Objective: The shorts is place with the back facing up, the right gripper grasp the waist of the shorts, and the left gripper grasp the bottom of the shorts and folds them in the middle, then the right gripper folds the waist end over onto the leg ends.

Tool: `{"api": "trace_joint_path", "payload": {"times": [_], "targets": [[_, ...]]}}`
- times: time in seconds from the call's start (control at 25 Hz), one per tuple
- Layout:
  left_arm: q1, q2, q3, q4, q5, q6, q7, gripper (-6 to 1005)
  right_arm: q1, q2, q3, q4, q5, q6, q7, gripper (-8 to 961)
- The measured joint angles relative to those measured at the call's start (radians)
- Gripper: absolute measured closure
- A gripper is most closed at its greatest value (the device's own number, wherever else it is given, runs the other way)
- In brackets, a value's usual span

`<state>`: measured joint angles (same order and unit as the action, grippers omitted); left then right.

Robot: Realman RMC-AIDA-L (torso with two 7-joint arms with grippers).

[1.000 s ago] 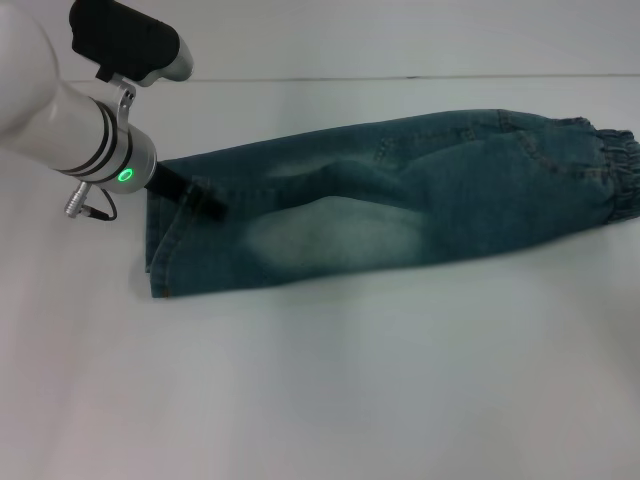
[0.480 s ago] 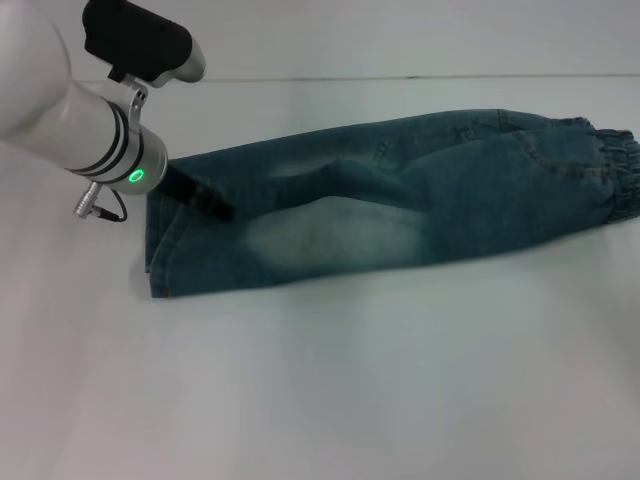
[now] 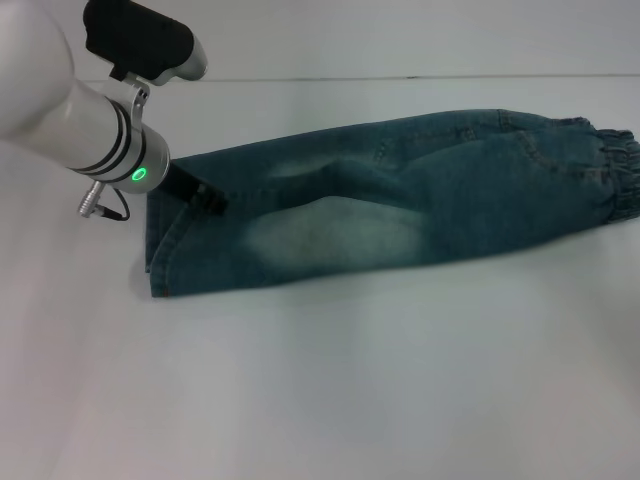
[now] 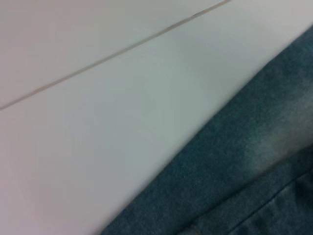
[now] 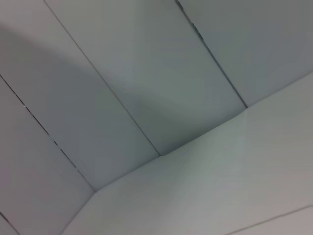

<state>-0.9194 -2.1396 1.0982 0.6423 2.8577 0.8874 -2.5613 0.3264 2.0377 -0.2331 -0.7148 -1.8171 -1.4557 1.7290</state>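
The upper leg's edge lies short of the lower leg's far edge, so my left gripper should retake the upper leg's hem corner (image 3: 222,208) and pull it there.
The blue denim trousers (image 3: 400,205) lie flat on the white table (image 3: 330,380), folded lengthwise into one long strip. The elastic waist (image 3: 615,170) points right and the leg ends (image 3: 165,255) point left. My left gripper (image 3: 205,198) sits low over the leg ends, its dark tip against the denim near the far hem. The left wrist view looks down on the edge of the trousers (image 4: 244,166) and on bare table (image 4: 112,127). No part of my right gripper is in view; the right wrist view holds only grey wall panels (image 5: 146,98).
The table's far edge (image 3: 400,77) runs behind the trousers. A short cable (image 3: 105,208) hangs from my left wrist just left of the leg ends.
My left arm shifted slightly right a second ago, and its dark tip has since drawn back a little toward the leg hem. The trousers have not moved.
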Motion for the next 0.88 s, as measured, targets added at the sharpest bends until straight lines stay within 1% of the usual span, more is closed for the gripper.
{"api": "trace_joint_path", "payload": {"times": [0.24, 0.68, 0.76, 0.88], "targets": [[-0.004, -0.001, 0.002, -0.013, 0.0, -0.004, -0.001, 578, 0.0, -0.001, 0.0, 0.0, 0.005, -0.012, 0.0, 10], [-0.01, 0.0, -0.006, -0.003, 0.0, -0.026, -0.026, 574, -0.001, -0.002, 0.0, -0.001, 0.006, -0.016, -0.002, 10], [-0.01, 0.001, -0.006, -0.003, 0.0, -0.034, -0.027, 495, -0.001, -0.002, 0.0, 0.0, 0.006, -0.016, -0.003, 10], [-0.01, -0.002, -0.001, -0.009, 0.0, -0.052, -0.027, 419, -0.001, -0.002, 0.0, 0.0, 0.006, -0.016, -0.002, 10]]}}
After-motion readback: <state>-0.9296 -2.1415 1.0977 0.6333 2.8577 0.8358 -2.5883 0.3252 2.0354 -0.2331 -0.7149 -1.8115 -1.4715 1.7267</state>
